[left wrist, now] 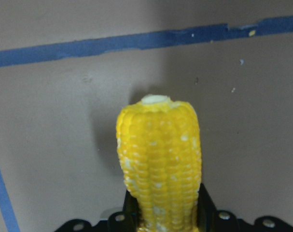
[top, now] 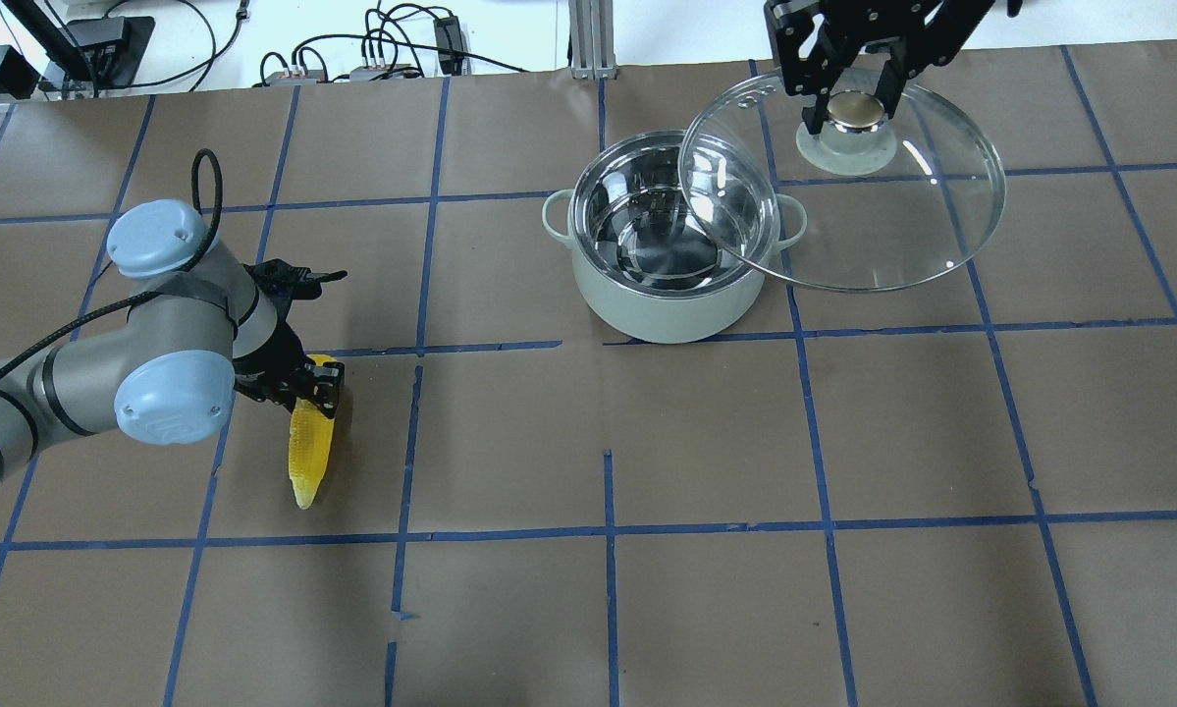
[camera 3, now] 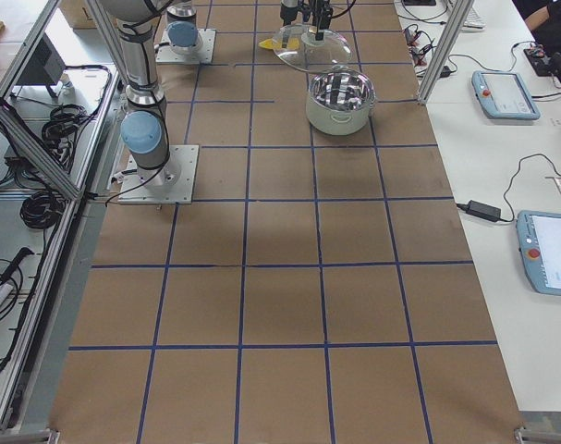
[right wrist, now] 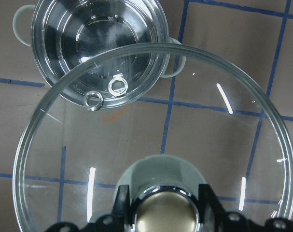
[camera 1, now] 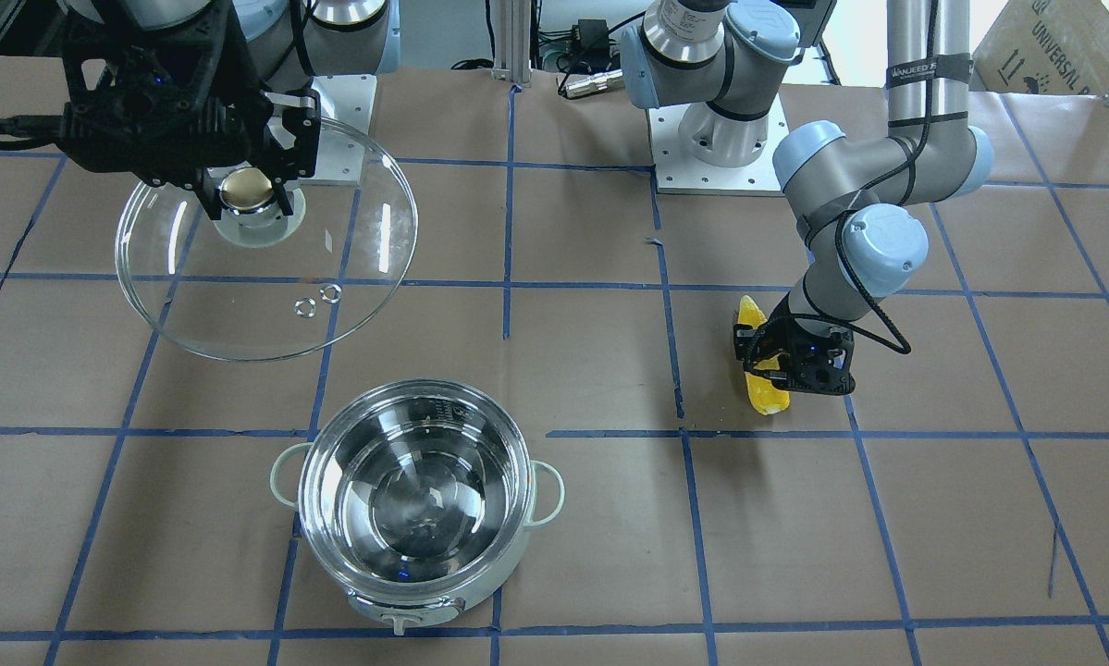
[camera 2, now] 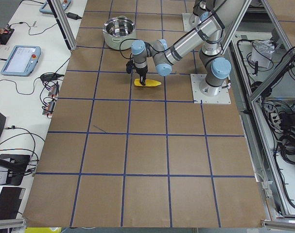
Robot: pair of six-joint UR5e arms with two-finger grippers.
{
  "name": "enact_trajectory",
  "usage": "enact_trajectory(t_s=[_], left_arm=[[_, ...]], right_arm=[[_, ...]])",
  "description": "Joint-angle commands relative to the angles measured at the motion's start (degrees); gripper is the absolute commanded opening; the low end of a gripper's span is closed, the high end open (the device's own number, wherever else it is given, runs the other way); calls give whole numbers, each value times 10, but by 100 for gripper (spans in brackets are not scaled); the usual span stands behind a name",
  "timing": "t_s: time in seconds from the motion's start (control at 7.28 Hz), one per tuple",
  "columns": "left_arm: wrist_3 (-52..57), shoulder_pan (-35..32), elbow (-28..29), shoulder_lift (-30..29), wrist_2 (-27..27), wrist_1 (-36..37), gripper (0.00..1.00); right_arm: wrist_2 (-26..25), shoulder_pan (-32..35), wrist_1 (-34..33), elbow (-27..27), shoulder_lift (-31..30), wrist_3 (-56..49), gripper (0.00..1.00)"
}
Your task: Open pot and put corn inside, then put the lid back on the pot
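Note:
Next, my left gripper will carry the yellow corn over to the open pot (camera 1: 430, 525) and let go of it from above the shiny bottom.
The pot (top: 662, 309) stands open and empty on the brown table; it also shows in the front view (camera 1: 466, 587). My right gripper (top: 853, 103) is shut on the lid's knob (right wrist: 168, 212). It holds the clear glass lid (top: 873, 226) tilted in the air, beside the pot and overlapping its rim in the overhead view. The yellow corn (top: 311, 442) is held just above the table far to the pot's left. My left gripper (top: 315, 381) reaches down on the corn's blunt end. In the left wrist view its fingers sit tight on both sides of the corn (left wrist: 158, 159).
Blue tape lines grid the brown paper table. The arms' white base plates (camera 1: 716, 153) stand at the robot's edge. Cables and boxes (top: 372, 59) lie beyond the table's far edge. Tablets (camera 3: 506, 92) sit on the operators' side table.

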Motion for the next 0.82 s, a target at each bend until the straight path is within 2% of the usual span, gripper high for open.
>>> enact_trajectory(t_s=[0.0,0.27,0.55,0.69], left_arm=[[-26,-61,91,-2,-10,-51,2],[-136,-127,226,-22,-39,-148,2],[-218,-203,362,-98,-54,-186,2],[-250,-235,440,-131,-54,-232,2]], right_arm=[[12,-37,-41,108,-78,-23,16],[31,-61,-62,191,-130,-24,16],[32,-61,-63,223,-135,-21,17],[32,-61,-76,244,-137,-20,16]])
